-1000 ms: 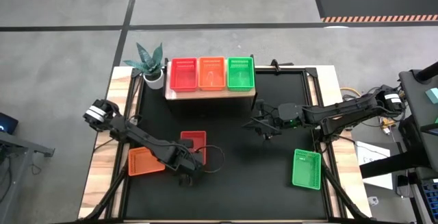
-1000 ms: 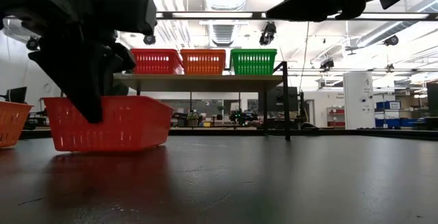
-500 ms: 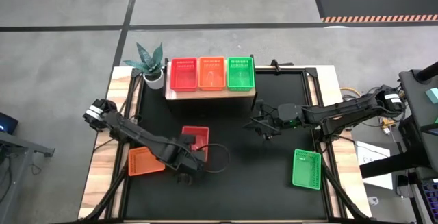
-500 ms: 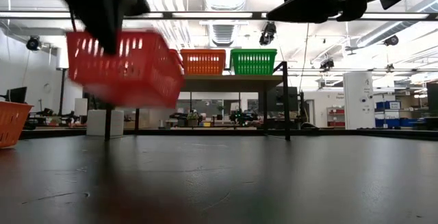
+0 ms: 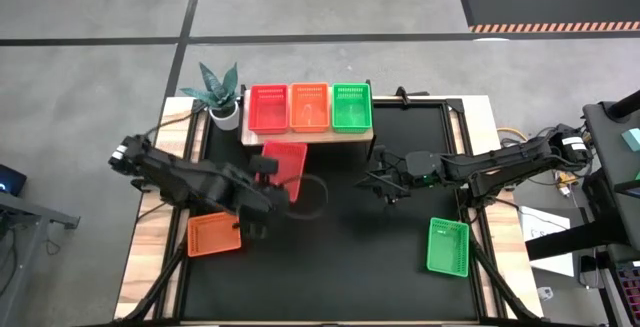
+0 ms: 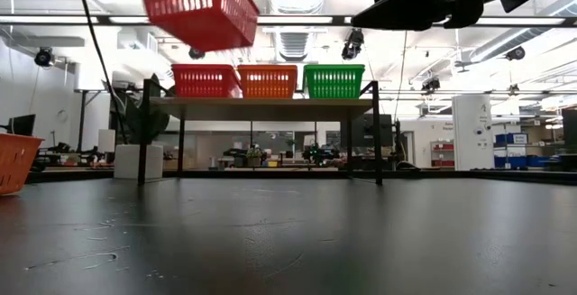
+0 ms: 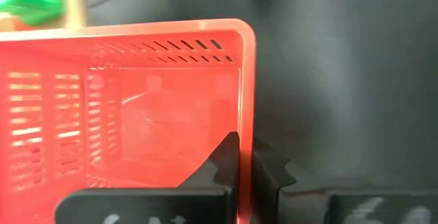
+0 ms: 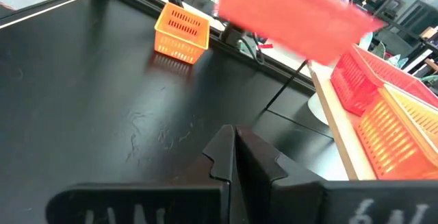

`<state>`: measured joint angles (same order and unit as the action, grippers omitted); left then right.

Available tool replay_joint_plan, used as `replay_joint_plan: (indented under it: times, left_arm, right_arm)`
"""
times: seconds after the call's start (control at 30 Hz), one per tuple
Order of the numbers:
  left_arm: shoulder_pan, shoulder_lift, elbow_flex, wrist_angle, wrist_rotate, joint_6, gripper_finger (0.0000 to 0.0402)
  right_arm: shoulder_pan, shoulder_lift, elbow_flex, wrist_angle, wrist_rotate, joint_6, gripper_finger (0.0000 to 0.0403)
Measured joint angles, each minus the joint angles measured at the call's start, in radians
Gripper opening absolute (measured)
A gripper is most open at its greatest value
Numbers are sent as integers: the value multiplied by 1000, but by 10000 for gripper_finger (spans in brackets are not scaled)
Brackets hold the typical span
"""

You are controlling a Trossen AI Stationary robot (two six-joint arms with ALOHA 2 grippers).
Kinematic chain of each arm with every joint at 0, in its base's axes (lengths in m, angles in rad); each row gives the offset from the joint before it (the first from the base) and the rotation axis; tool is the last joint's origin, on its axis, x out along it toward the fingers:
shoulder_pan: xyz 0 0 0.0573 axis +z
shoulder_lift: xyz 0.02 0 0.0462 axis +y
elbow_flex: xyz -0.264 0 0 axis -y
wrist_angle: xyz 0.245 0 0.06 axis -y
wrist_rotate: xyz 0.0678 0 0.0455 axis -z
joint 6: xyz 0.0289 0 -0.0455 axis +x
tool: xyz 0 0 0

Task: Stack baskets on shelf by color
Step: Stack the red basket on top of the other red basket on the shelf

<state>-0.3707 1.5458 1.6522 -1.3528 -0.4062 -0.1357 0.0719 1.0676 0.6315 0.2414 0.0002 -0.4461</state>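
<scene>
Next, my left gripper lets its red basket, now held high above the table, go inside the red basket on the shelf [image 5: 269, 109], next to the orange shelf basket.
My left gripper [image 5: 270, 174] is shut on a red basket [image 5: 285, 161], which it holds high above the table just in front of the wooden shelf [image 5: 300, 138]; in the low view the basket [image 6: 198, 6] is above shelf height. One red [image 5: 268, 107], one orange [image 5: 309, 106] and one green basket [image 5: 351, 106] stand on the shelf. An orange basket [image 5: 213, 234] and a green basket [image 5: 448, 245] rest on the black table. My right gripper [image 5: 386, 183] is shut and empty above the table's middle right. My left gripper pinches one side wall of the red basket [image 7: 246, 125], one finger [image 7: 222, 159] inside the basket and one [image 7: 270, 172] outside. The fingers come from above, slanting down over the rim. The basket is lifted clear of the table, open side up and slightly tilted.
A potted plant [image 5: 220, 92] stands at the shelf's left end. A cable [image 5: 315, 197] loops by the left arm. The loose orange basket also shows in the right wrist view [image 8: 181, 31]. Bare black table lies between the arms and along the near side.
My left gripper has lifted the red basket off the table and carried it up and toward the far edge, to just in front of the shelf and above its height. The basket has stayed in the hold. The right arm has kept still.
</scene>
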Motion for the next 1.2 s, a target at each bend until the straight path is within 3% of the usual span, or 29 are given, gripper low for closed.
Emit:
replay_joint_plan:
  times: [0.43,0.73,0.9,1.2]
  left_arm:
    - [411,-139,-9,10,-20,421,0]
    - [695,-125,-29,33,123,550,0]
    - [758,-122,-37,40,148,598,0]
    - [764,-122,-46,89,229,600,0]
  right_arm:
    - [0,0,0,-2,0,0,9]
    - [0,0,0,-5,0,0,9]
    - [0,0,0,-5,0,0,9]
    - [0,0,0,-6,0,0,9]
